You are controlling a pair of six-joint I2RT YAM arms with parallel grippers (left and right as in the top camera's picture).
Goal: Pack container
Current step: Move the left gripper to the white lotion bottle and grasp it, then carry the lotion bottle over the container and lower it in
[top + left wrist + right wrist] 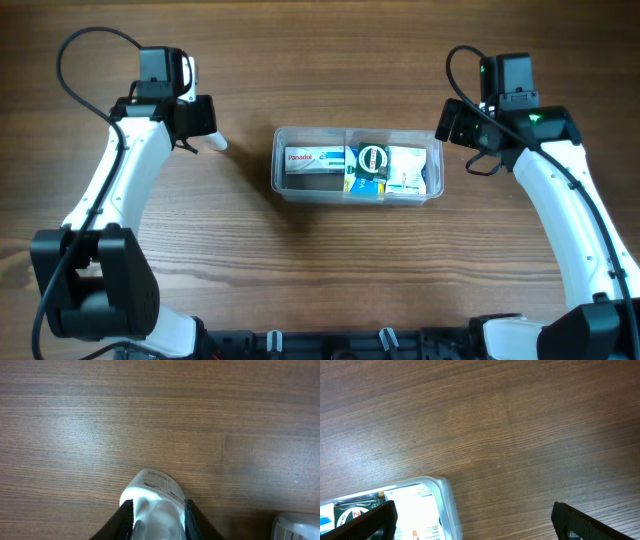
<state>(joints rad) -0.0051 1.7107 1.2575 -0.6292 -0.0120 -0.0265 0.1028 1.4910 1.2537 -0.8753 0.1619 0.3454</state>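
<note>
My left gripper will let go of the small white bottle in the container's empty space [326,182] just below the Panadol box.
The clear plastic container [436,178] sits mid-table. It holds a Panadol box [315,162], a green round-labelled item [372,160] and a white box [407,168]. Its corner shows in the right wrist view [447,505] and in the left wrist view [296,526]. My left gripper [208,135] is left of the container, shut on a small white bottle [152,497] with a printed label; the bottle's tip shows from overhead [216,143]. My right gripper [472,520] is open and empty, just right of the container's right end; from overhead only its body [462,124] shows.
The table is brown wood [320,270]. Both arm bases stand at the near edge, with cables looping above each wrist.
</note>
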